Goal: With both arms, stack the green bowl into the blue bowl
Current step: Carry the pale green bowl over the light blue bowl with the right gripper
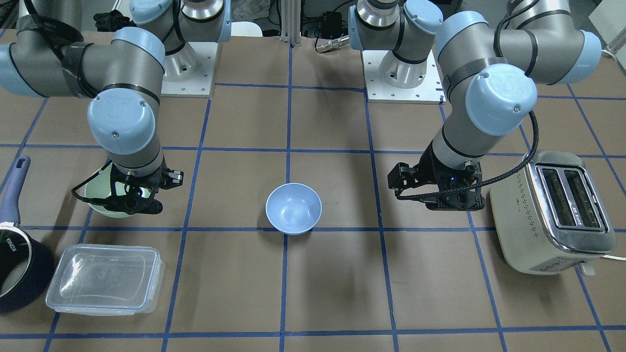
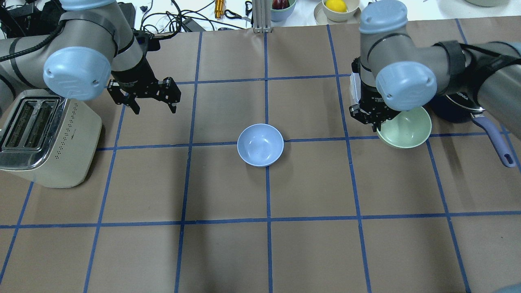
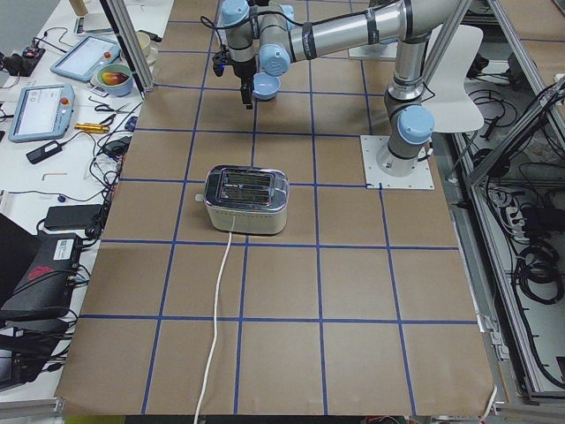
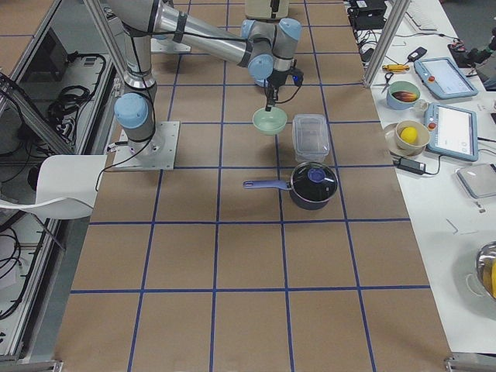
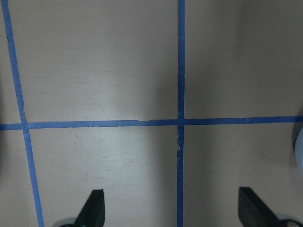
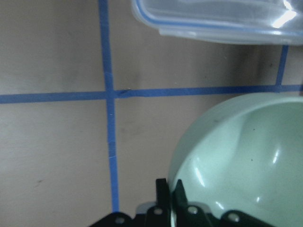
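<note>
The robot's right gripper will release the green bowl, now held by its rim, inside the empty blue bowl at the table's middle [image 1: 293, 206].
The green bowl [image 2: 407, 128] is at the right of the overhead view, and also shows in the front view [image 1: 100, 203] and the right wrist view [image 6: 241, 156]. My right gripper [image 2: 376, 122] is shut on its rim nearest the blue bowl; the fingers [image 6: 163, 191] pinch the rim. The bowl is lifted clear of the table. The blue bowl [image 2: 260, 145] stands upright and empty at the table's middle [image 1: 293, 208]. My left gripper [image 2: 155, 109] hangs open and empty above the paper, up-left of the blue bowl in the overhead view. Its fingertips [image 5: 94, 208] show bare table between them.
A cream toaster [image 2: 44, 138] stands beside my left arm. A dark pot with a blue handle [image 1: 14, 259] and a clear lidded container [image 1: 105, 278] lie close to the green bowl. Bowls with fruit [image 2: 336, 8] stand beyond the table's far edge.
</note>
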Controlling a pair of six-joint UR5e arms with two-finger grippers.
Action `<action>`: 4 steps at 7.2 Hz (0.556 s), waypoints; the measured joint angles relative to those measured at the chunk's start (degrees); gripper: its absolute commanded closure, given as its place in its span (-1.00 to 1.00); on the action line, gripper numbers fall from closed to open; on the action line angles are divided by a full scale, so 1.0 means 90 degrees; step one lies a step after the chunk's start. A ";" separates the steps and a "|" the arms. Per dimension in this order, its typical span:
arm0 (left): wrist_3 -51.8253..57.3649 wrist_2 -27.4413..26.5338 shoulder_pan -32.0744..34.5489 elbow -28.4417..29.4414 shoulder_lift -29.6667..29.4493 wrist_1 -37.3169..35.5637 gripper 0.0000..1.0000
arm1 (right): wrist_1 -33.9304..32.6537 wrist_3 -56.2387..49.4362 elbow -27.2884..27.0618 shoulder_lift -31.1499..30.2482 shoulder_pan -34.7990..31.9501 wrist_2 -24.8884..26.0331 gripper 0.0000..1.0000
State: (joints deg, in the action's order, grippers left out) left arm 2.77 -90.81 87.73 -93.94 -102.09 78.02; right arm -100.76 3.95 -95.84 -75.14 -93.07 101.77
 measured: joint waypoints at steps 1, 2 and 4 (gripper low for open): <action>0.0000 -0.0002 -0.0003 -0.0007 0.0054 0.0000 -1.00 | 0.0368 0.0292 0.0482 0.0053 -0.0286 -0.0168 1.00; -0.0002 0.0002 -0.0028 -0.0007 0.0107 -0.0006 -1.00 | 0.0547 0.0684 0.0805 0.0162 -0.0616 -0.0358 1.00; -0.0010 0.0010 -0.0113 -0.0005 0.0161 -0.0015 -1.00 | 0.0631 0.1458 0.1200 0.0449 -0.1298 -0.0839 1.00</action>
State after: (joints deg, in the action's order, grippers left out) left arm 2.68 -90.72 86.72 -93.99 -100.64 77.89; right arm -95.08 17.07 -85.04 -71.10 -104.75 94.22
